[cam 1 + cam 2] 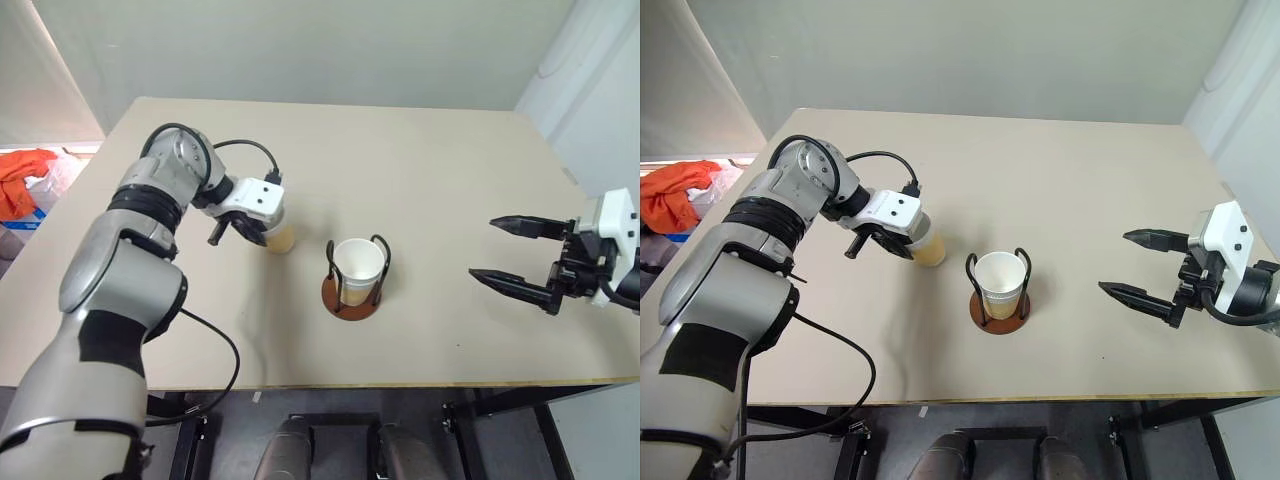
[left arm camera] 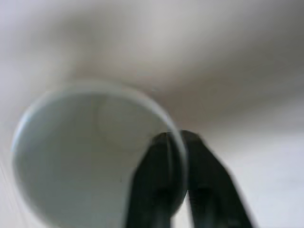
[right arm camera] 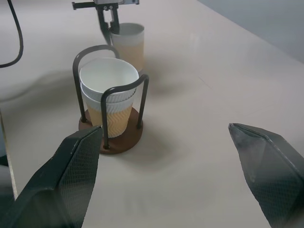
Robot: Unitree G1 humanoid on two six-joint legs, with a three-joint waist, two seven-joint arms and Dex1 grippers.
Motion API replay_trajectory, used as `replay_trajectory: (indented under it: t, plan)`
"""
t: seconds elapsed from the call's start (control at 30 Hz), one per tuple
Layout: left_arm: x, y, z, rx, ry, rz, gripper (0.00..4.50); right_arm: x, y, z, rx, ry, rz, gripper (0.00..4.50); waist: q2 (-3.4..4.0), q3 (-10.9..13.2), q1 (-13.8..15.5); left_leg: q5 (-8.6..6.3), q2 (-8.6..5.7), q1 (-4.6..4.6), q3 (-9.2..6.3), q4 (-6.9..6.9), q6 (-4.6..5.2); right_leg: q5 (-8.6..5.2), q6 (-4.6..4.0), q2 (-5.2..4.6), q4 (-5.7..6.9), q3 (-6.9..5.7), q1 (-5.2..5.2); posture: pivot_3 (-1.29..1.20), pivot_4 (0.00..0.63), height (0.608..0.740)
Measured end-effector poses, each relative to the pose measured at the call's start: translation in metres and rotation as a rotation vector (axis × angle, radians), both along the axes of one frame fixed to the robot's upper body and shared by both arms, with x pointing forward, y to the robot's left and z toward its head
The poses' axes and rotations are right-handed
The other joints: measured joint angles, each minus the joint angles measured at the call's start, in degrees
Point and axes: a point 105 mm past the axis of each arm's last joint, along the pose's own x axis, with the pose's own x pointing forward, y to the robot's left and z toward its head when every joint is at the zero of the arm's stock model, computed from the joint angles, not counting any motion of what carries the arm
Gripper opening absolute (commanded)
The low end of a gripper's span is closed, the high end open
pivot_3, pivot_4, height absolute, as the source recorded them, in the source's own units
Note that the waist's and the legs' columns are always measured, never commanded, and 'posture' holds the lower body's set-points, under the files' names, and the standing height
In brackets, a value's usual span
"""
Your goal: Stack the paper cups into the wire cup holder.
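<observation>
The paper cup in my left gripper needs to be let go inside the nested cups (image 1: pixel 359 265) between the holder's black wire loops.
One paper cup (image 1: pixel 282 237) stands upright on the table just left of the wire cup holder (image 1: pixel 346 301). My left gripper (image 2: pixel 173 159) points down at it and is shut on its white rim, one finger inside and one outside. The same grip shows in the right wrist view, where the black fingers (image 3: pixel 108 23) pinch the cup (image 3: pixel 129 45) behind the holder. Two more paper cups (image 3: pixel 107 80) sit nested inside the holder's black wire loops, on its reddish-brown base (image 3: pixel 121 140). My right gripper (image 1: pixel 482 247) hovers open to the right of the holder, holding nothing.
The tan table (image 1: pixel 430 150) stretches far behind the cups. Its front edge runs close below the holder. An orange cloth (image 1: pixel 24 182) lies off the table's left side. A black cable (image 1: pixel 215 345) loops from my left arm over the front left of the table.
</observation>
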Motion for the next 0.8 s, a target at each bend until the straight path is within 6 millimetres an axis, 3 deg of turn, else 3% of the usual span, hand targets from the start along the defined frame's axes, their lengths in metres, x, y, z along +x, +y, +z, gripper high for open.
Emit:
replay_trajectory:
  t: [0.17, 0.33, 0.47, 0.57, 0.67, 0.8]
  plan:
    - [-0.003, -0.005, 0.013, -0.062, 0.010, -0.018, 0.05, 0.000, 0.000, 0.002, -0.005, -0.005, 0.002, 4.50, 0.00, 0.0, 0.0, 0.00, 0.00, -0.01, -0.01, 0.01, 0.00, 0.00, 0.00, -0.01, 0.00, 0.00, -0.01, 0.00, 0.150, 0.740]
    - [-0.008, -0.031, 0.045, -0.216, -0.054, -0.118, 0.05, -0.004, 0.004, 0.004, 0.001, 0.014, 0.052, 4.50, -0.04, 0.0, 0.0, -0.01, 0.02, -0.05, 0.01, -0.01, 0.00, 0.00, 0.01, 0.00, 0.00, -0.01, -0.03, 0.00, 0.150, 0.740]
    - [-0.047, -0.066, 0.096, -0.392, -0.053, -0.331, 0.05, -0.008, 0.002, -0.002, -0.007, 0.044, 0.056, 4.50, -0.05, 0.0, -0.1, -0.05, -0.01, -0.09, 0.08, -0.04, -0.02, -0.04, 0.04, 0.05, -0.04, 0.01, -0.10, 0.00, 0.150, 0.740]
    - [-0.079, -0.087, 0.122, -0.429, -0.039, -0.494, 0.05, -0.010, 0.001, -0.005, -0.010, 0.058, 0.057, 4.50, 0.00, 0.0, 0.0, -0.10, -0.03, -0.01, 0.10, -0.04, 0.03, -0.14, -0.02, -0.03, -0.02, 0.04, -0.02, 0.00, 0.150, 0.740]
    - [-0.096, -0.099, 0.124, -0.416, -0.003, -0.591, 0.05, -0.013, 0.002, -0.009, -0.012, 0.070, 0.051, 4.50, 0.02, 0.0, 0.0, -0.13, 0.00, 0.21, 0.12, -0.03, 0.06, -0.18, -0.09, -0.06, 0.05, 0.04, 0.16, 0.00, 0.150, 0.740]
    - [-0.092, -0.105, 0.101, -0.323, 0.034, -0.623, 0.05, -0.015, 0.005, -0.009, -0.004, 0.062, 0.039, 4.50, 0.05, 0.0, -0.2, -0.33, 0.01, 0.64, 0.18, -0.05, 0.05, -0.40, -0.45, -0.02, 0.07, 0.01, 0.50, 0.00, 0.150, 0.740]
